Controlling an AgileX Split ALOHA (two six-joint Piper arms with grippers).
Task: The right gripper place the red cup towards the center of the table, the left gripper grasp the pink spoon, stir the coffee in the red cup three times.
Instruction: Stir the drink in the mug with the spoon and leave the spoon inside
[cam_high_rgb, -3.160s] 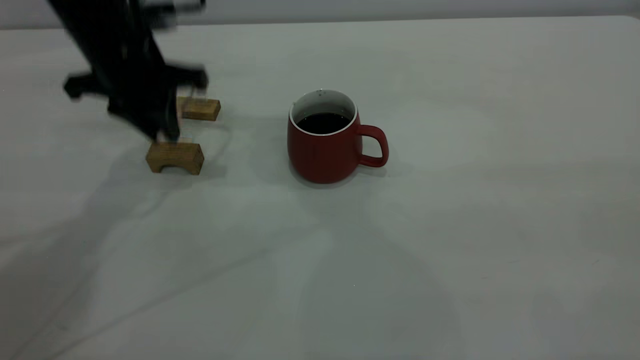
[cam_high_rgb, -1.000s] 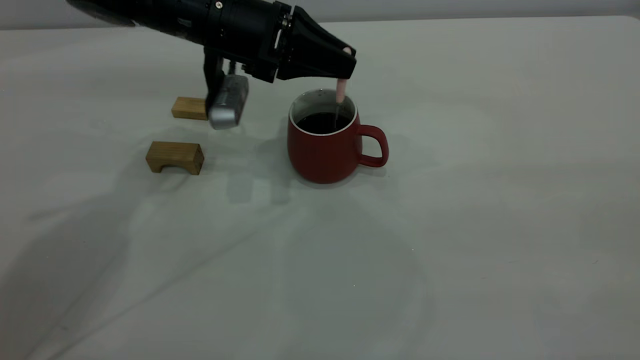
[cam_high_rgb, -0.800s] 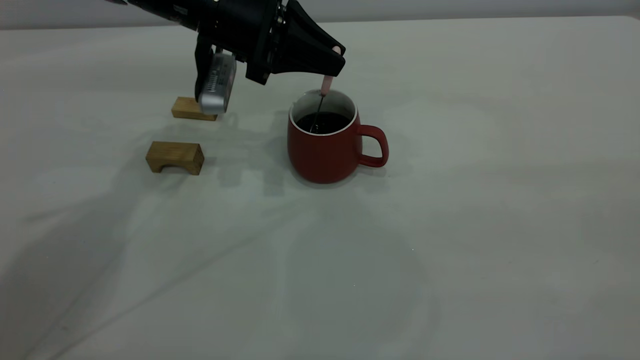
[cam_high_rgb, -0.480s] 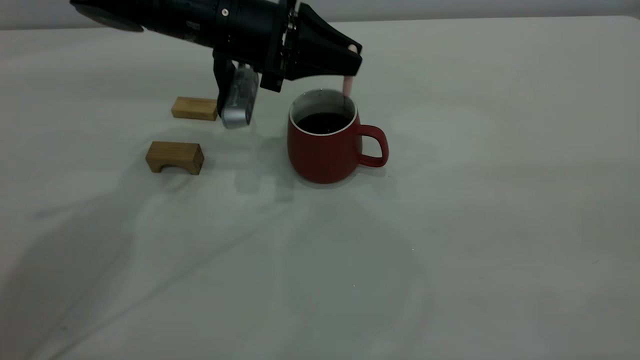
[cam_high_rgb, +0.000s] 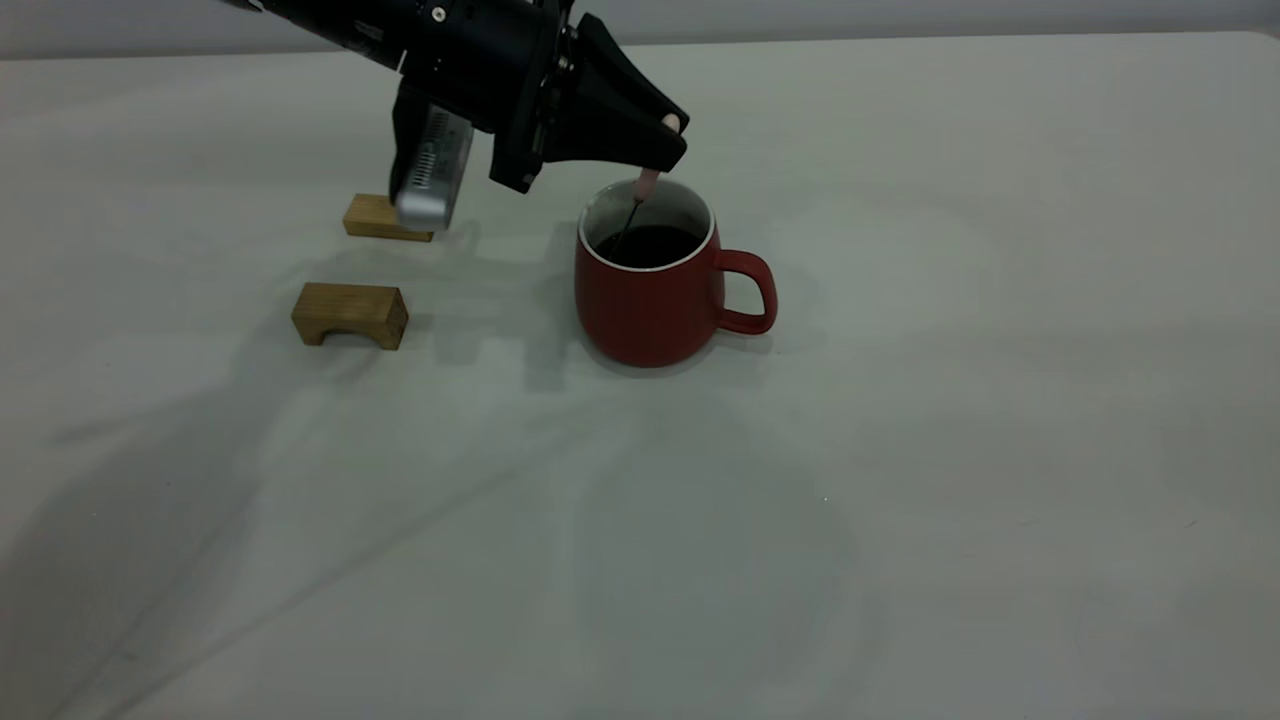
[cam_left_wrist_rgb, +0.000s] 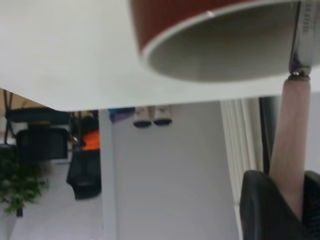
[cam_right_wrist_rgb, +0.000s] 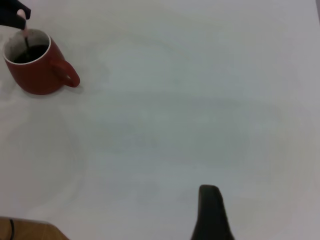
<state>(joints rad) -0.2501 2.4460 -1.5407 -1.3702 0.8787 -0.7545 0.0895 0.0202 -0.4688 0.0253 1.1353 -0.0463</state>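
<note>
Next, I release the pink spoon with my left gripper against the red cup's rim (cam_high_rgb: 710, 226) above its handle, bowl still in coffee.
The red cup (cam_high_rgb: 650, 300) stands upright near the middle of the table (cam_high_rgb: 950, 450), handle to the right, with dark coffee (cam_high_rgb: 652, 246) inside. My left gripper (cam_high_rgb: 668, 140) hovers just above the cup's rim, shut on the pink spoon (cam_high_rgb: 646, 184). The spoon's grey neck slants down into the coffee and its bowl is hidden there. In the left wrist view the pink spoon (cam_left_wrist_rgb: 292, 145) runs from the black fingers (cam_left_wrist_rgb: 262, 212) into the cup (cam_left_wrist_rgb: 165, 20). The right gripper (cam_right_wrist_rgb: 210, 212) is far from the cup (cam_right_wrist_rgb: 32, 75), over bare table.
Two small wooden blocks lie left of the cup: an arched one (cam_high_rgb: 350, 313) in front and a flat one (cam_high_rgb: 375, 218) behind, partly under the left arm's silver camera module (cam_high_rgb: 432, 175). The table stretches bare to the right and front.
Over the last second the left gripper swung back and forth above the cup, carrying the spoon from the right side of the rim to the left inside the coffee. The cup stayed put.
</note>
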